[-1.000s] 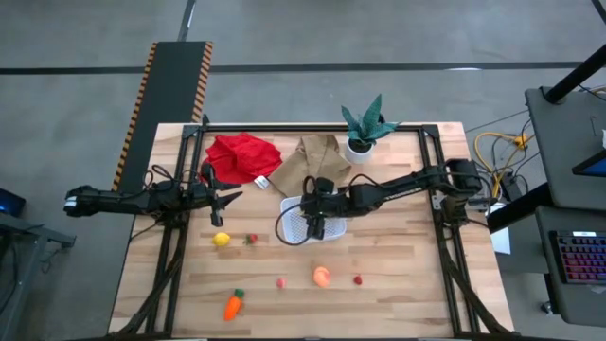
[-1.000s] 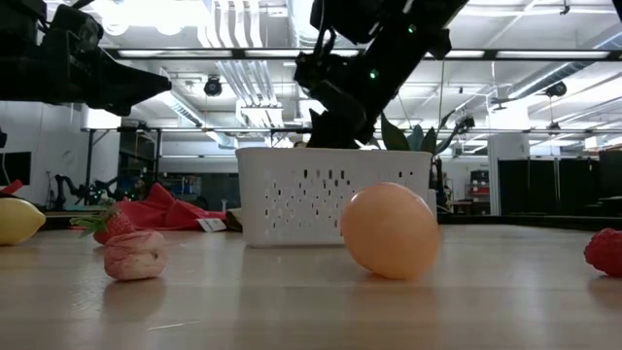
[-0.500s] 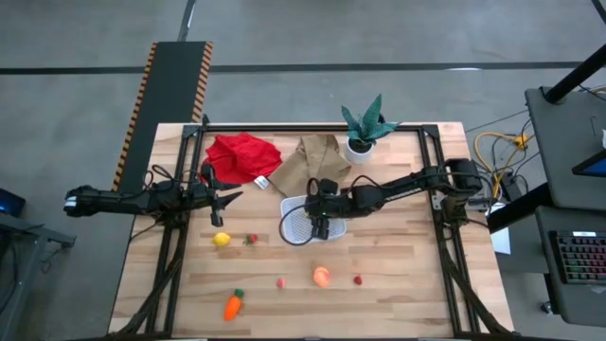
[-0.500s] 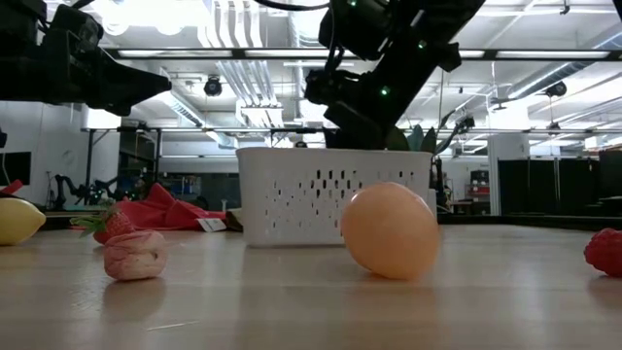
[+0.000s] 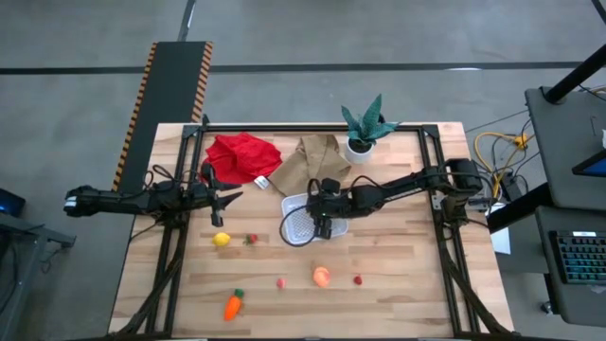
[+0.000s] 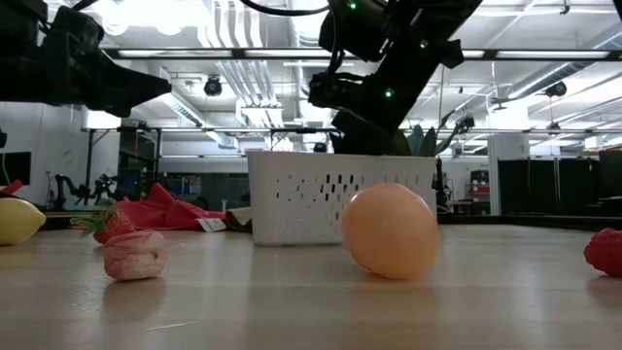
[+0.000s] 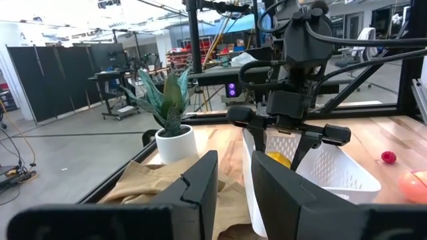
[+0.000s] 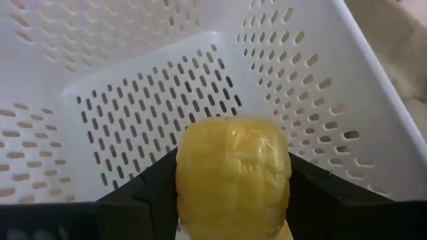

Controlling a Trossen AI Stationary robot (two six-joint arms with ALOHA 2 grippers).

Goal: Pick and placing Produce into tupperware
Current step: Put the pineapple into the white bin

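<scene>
Next, I let the pineapple go from my right gripper on the white tupperware's perforated bottom (image 5: 318,215), toward the tan cloth.
The white perforated tupperware (image 5: 295,227) stands on the table's middle, also seen in the low view (image 6: 330,204). My right gripper (image 5: 325,222) reaches down into it, shut on a yellow pineapple (image 8: 232,173). The left wrist view shows that gripper (image 7: 283,143) above the container, with the pineapple (image 7: 279,159) under it. My left gripper (image 5: 231,196) hovers open near the table's left side, by the red cloth. On the wood lie a lemon (image 5: 221,240), a peach-orange fruit (image 5: 322,276), a carrot (image 5: 233,304) and small red and pink berries (image 5: 281,281). My right gripper pinches the yellow pineapple by its two opposite sides (image 8: 190,180), one dark finger (image 8: 143,197) on each side. The fingers come from above, pointing down into the tupperware. The pineapple hangs between them over the container's perforated floor (image 8: 127,113); whether it touches the floor I cannot tell.
A red cloth (image 5: 241,156) and a tan cloth (image 5: 312,156) lie toward the far edge, beside a potted plant (image 5: 363,133). A dark frame runs along the table's sides. A red berry (image 6: 604,251) and a strawberry (image 6: 115,224) lie near the front.
My right gripper has moved a little toward the table's right, still shut on the pineapple inside the tupperware. The tupperware has slid a short way to the right with it.
</scene>
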